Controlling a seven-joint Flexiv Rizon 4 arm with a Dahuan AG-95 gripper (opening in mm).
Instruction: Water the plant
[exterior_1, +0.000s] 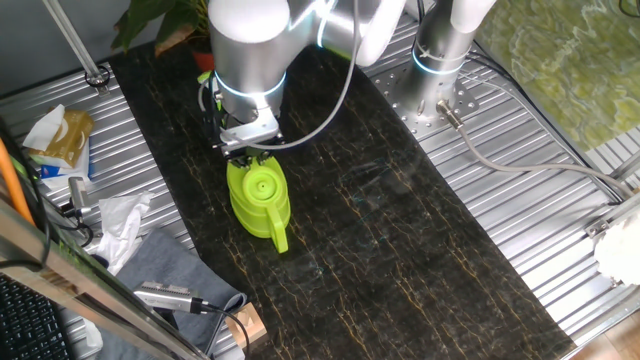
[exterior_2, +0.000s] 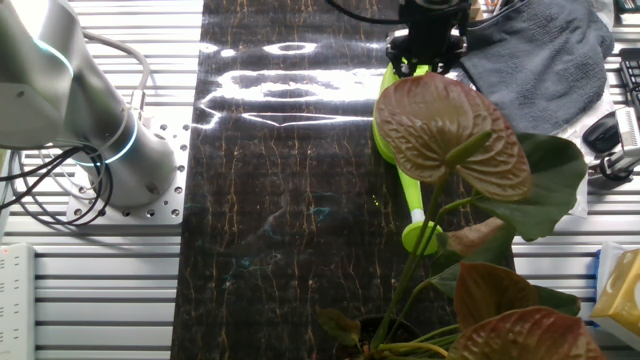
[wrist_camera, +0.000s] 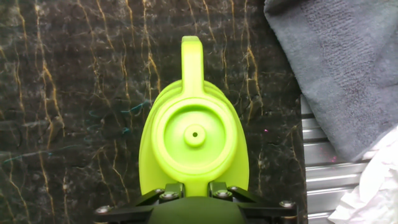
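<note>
My gripper should let the lime-green watering can go on the dark marble mat (exterior_2: 395, 115) next to the grey cloth.
The lime-green watering can (exterior_1: 258, 200) is held just above the dark marble mat (exterior_1: 400, 230), spout toward the plant at the far edge. In the hand view the can (wrist_camera: 194, 140) fills the centre, lid up. My gripper (wrist_camera: 194, 188) has its fingers pressed on both sides of the can's neck, and it sits over the can's spout side (exterior_1: 243, 152). The plant (exterior_1: 160, 20) stands at the mat's far left end, its red-orange pot (exterior_1: 205, 58) partly hidden by my arm. In the other fixed view the plant's broad leaves (exterior_2: 450, 125) cover part of the can (exterior_2: 413, 195).
A grey cloth (exterior_1: 170, 265) lies beside the mat near the can and shows in the hand view (wrist_camera: 336, 62). Crumpled white paper (exterior_1: 120, 225) and tools (exterior_1: 165, 295) lie by it. The arm's base (exterior_1: 440, 60) stands on the ribbed metal table.
</note>
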